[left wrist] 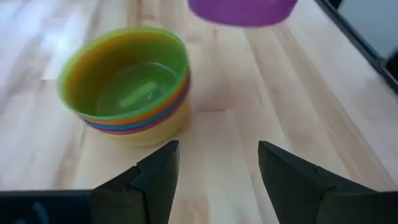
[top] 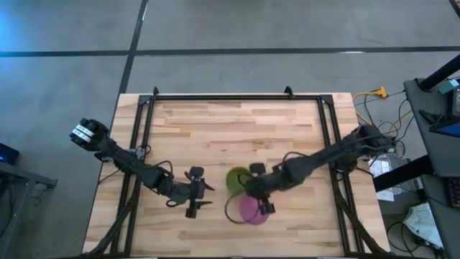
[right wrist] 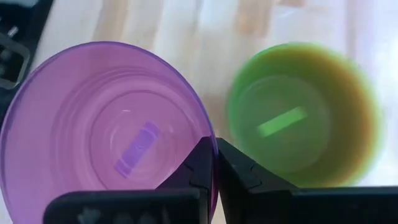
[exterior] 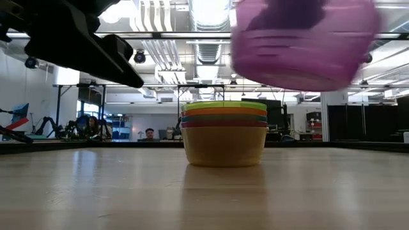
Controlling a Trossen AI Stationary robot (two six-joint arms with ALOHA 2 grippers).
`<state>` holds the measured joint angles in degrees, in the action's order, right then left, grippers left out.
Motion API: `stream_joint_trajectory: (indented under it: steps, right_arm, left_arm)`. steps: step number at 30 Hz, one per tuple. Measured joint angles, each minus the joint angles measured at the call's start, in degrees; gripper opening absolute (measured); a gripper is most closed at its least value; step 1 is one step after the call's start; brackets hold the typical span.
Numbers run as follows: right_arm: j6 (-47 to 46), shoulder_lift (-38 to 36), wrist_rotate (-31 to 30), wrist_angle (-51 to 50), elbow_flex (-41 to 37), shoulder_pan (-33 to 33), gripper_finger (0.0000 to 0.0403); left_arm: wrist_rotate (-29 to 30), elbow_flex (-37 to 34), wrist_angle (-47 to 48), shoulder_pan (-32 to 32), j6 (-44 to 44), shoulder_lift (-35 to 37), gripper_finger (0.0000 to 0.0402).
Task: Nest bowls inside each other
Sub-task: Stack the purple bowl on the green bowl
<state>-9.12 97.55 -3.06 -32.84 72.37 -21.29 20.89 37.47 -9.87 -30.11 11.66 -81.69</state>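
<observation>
My right gripper needs to let go of the purple bowl inside the green bowl (top: 239,180) (right wrist: 300,118) at the top of the stack.
A stack of several nested bowls (top: 236,178) rests by its yellow base on the table, green bowl innermost; it also shows in the low view (exterior: 223,135) and both wrist views (left wrist: 130,87) (right wrist: 305,115). My right gripper (top: 260,203) (right wrist: 215,152) is shut on the purple bowl (top: 251,211), which hangs in the air (exterior: 300,41) (left wrist: 242,11) just near-right of the stack. My left gripper (top: 208,196) (left wrist: 217,162) is open, slanting down above the table to the left of the stack, pointing at it. My right gripper pinches the purple bowl's rim (right wrist: 205,124) on the side facing the stack, one finger inside the bowl and one outside. The fingers come from above, pointing down. The bowl is lifted clear of the table, mouth up, hanging below the fingers.
The wooden table (top: 215,129) has a dark metal frame along its left, far and right edges. Bare tabletop lies on the far half and at the near left. Cables and equipment (top: 402,144) sit off the right edge.
</observation>
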Motion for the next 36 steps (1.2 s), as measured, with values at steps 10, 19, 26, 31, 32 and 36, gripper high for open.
stream_joint_trajectory:
  steps: [10, 19, 26, 31, 32, 36]
  right_arm:
    - [3.82, 0.01, 0.49, -0.17, 3.65, 9.51, 0.0009]
    - [1.17, 0.13, 9.89, -0.71, 4.07, 18.30, 0.0009]
    - [-0.29, 1.80, 11.00, -4.28, 3.94, 21.03, 0.0009]
    - [-0.35, 3.15, 11.32, -4.18, 4.02, 21.96, 0.0009]
    - [-0.35, 3.58, 11.37, -4.29, 4.19, 22.11, 0.0009]
    - [-0.37, 5.24, 12.19, -4.14, 5.60, 22.72, 0.0009]
  left_arm:
    - [12.65, 0.59, 10.21, 0.00, 7.85, 5.25, 0.0203]
    - [14.48, -2.73, 15.58, 0.00, 16.48, 10.50, 0.0203]
    - [14.37, -4.65, 15.39, -0.02, 16.52, 10.58, 0.0203]
    - [14.37, -4.76, 14.92, 0.00, 16.50, 10.58, 0.0203]
    - [14.37, -4.76, 14.86, 0.00, 16.50, 10.58, 0.0203]
    - [14.33, -4.76, 14.61, 0.00, 16.50, 10.60, 0.0203]
